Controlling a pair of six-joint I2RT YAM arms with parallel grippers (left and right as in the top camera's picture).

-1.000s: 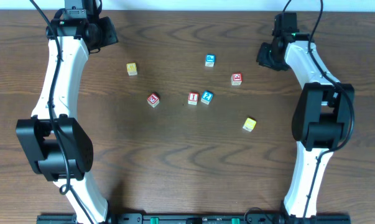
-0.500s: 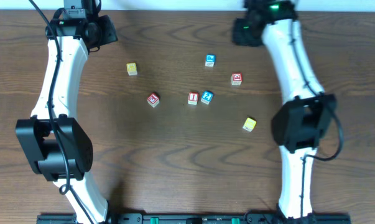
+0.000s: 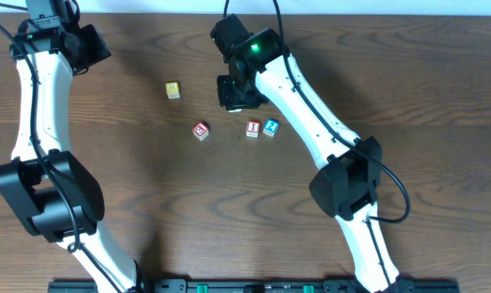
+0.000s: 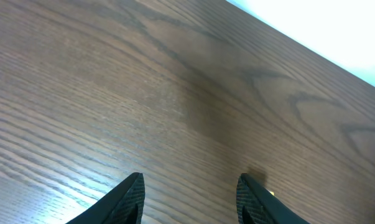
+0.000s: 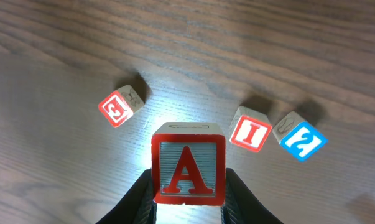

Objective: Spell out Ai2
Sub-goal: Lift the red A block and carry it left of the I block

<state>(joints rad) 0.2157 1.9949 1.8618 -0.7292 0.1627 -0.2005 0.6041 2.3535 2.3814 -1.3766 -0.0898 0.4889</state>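
Note:
My right gripper will let go of the A block close beside the I block (image 3: 236, 133) (image 5: 209, 126), on its side away from the 2 block.
My right gripper (image 5: 188, 186) is shut on a red block with the letter A (image 5: 188, 163) and holds it above the table. Below it in the right wrist view lie a red block with a 3 (image 5: 120, 106), a red block with an I (image 5: 250, 130) and a blue block with a 2 (image 5: 301, 140). In the overhead view the right gripper (image 3: 235, 94) hovers just behind the 3 block (image 3: 200, 130), the I block (image 3: 252, 129) and the 2 block (image 3: 270, 127). The I and 2 blocks stand side by side. My left gripper (image 4: 190, 190) is open and empty at the far left (image 3: 89, 45).
A yellow block (image 3: 173, 90) lies left of the right gripper. The right arm (image 3: 310, 122) stretches diagonally across the middle of the table and hides what lies under it. The table's far edge (image 4: 311, 53) runs close behind the left gripper.
The right arm has swung from the far right across to the table's middle. The left arm has moved left. The blue, red and yellow blocks on the right no longer show.

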